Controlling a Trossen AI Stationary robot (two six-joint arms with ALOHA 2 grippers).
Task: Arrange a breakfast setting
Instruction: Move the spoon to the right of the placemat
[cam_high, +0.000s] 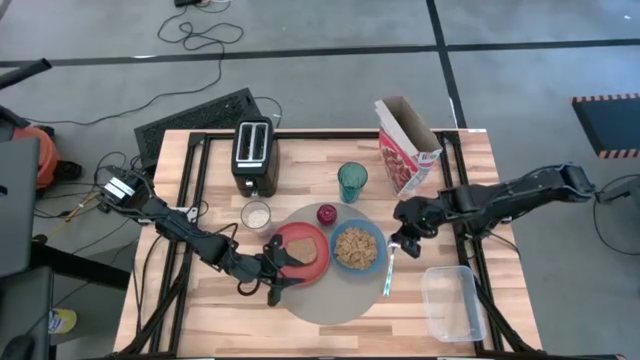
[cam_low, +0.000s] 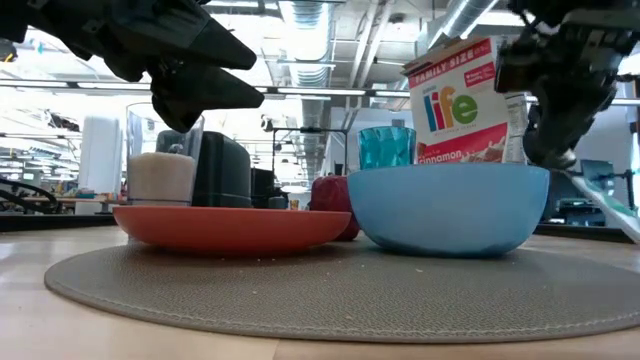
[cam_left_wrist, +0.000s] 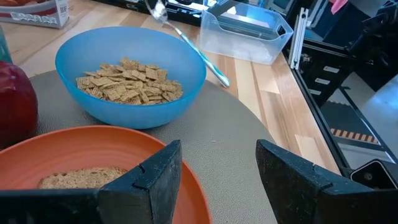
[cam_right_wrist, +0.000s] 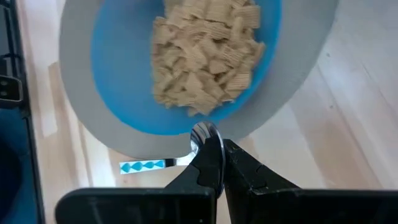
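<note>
The spoon, now held just beside the bowl, will be let go by my right gripper on the grey-beige mat's rim (cam_high: 386, 267) (cam_right_wrist: 166, 145), next to the blue bowl.
The round grey-beige mat (cam_high: 325, 295) carries the red-orange plate (cam_high: 303, 250) with the toast slice (cam_left_wrist: 78, 177), the blue bowl (cam_high: 357, 247) full of cereal, and the small red fruit (cam_high: 327, 213). The teal tumbler (cam_high: 352, 180) and the small clear glass (cam_high: 256, 214) stand on the table beyond the mat. My left gripper (cam_left_wrist: 217, 174) is open and empty above the plate's near rim. My right gripper (cam_right_wrist: 219, 146) is shut on the spoon (cam_high: 389, 272), just right of the bowl. My right gripper pinches the spoon between its two fingers at the spoon's bowl (cam_right_wrist: 203, 134). The fingers come from above and from the table's right, and lie across the spoon. The bowl end is raised and the teal handle (cam_left_wrist: 208, 59) slants down toward the near edge; whether its tip touches the table, I cannot tell.
A black toaster (cam_high: 254, 155) stands at the far left and an open cereal box (cam_high: 405, 145) at the far right. A clear plastic container (cam_high: 450, 300) sits near the right front corner. Bare wood lies left of the mat and along the near edge.
</note>
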